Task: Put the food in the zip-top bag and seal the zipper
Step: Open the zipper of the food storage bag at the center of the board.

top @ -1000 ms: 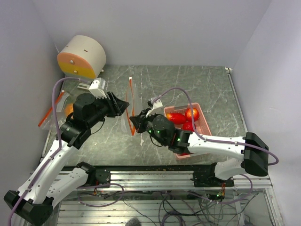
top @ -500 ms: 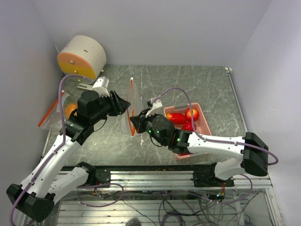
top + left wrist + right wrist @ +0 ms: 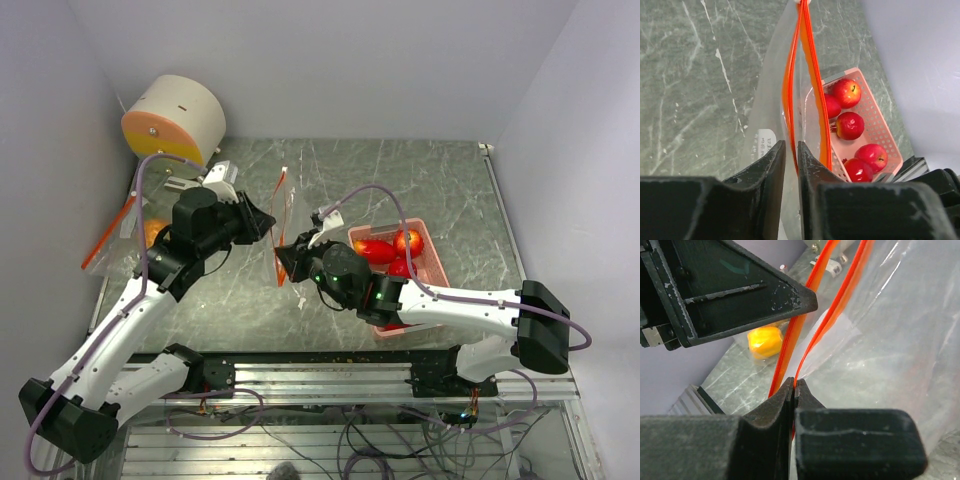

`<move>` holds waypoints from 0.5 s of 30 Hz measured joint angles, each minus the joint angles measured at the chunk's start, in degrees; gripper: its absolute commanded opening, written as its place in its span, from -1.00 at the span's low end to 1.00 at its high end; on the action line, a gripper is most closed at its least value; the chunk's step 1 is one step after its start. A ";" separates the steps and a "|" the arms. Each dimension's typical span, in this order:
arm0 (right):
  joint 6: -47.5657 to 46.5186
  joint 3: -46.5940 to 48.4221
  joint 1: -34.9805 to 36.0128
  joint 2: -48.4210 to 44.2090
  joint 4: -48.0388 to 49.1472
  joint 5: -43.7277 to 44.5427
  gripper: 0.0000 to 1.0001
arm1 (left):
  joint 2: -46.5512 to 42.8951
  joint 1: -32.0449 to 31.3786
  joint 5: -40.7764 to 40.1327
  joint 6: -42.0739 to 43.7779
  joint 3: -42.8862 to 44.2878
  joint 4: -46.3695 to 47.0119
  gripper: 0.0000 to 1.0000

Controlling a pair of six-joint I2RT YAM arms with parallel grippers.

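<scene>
The bag's orange strips leave only a narrow slit, so my left gripper will regrip the nearer orange strip [image 3: 789, 102] and pull it away from my right gripper.
A clear zip-top bag [image 3: 281, 200] with an orange zipper stands upright mid-table, held by my right gripper only. My left gripper [image 3: 268, 222] is open around the bag's left zipper strip; in the left wrist view [image 3: 791, 145] the orange strip runs between its fingers. My right gripper [image 3: 282, 262] is shut on the other strip, which shows pinched in the right wrist view [image 3: 793, 382]. The bag's mouth is slightly parted [image 3: 807, 75]. Several red apples [image 3: 850, 125] lie in a pink basket [image 3: 437, 262] to the right. An orange-yellow fruit [image 3: 765, 340] lies at the far left [image 3: 150, 232].
A cream and orange drum [image 3: 175, 120] stands at the back left corner. Another clear bag with an orange strip [image 3: 105, 240] lies along the left wall by the orange-yellow fruit. Walls close the table on the left, back and right.
My left arm has shifted a little right and toward the back, and the bag's top edge has moved slightly right with it. The right arm has barely moved.
</scene>
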 measured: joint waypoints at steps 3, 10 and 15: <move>-0.17 0.17 0.00 0.00 0.04 0.02 -1.00 | 0.04 0.00 -0.15 0.61 0.59 -0.02 -0.86; -0.20 0.17 0.02 0.00 -0.07 1.22 -1.00 | 0.07 0.00 -2.40 2.60 0.87 -2.08 -0.86; -0.17 0.11 0.07 -0.70 -2.10 5.14 -1.00 | -0.55 0.00 -8.90 5.11 1.73 -7.32 -0.86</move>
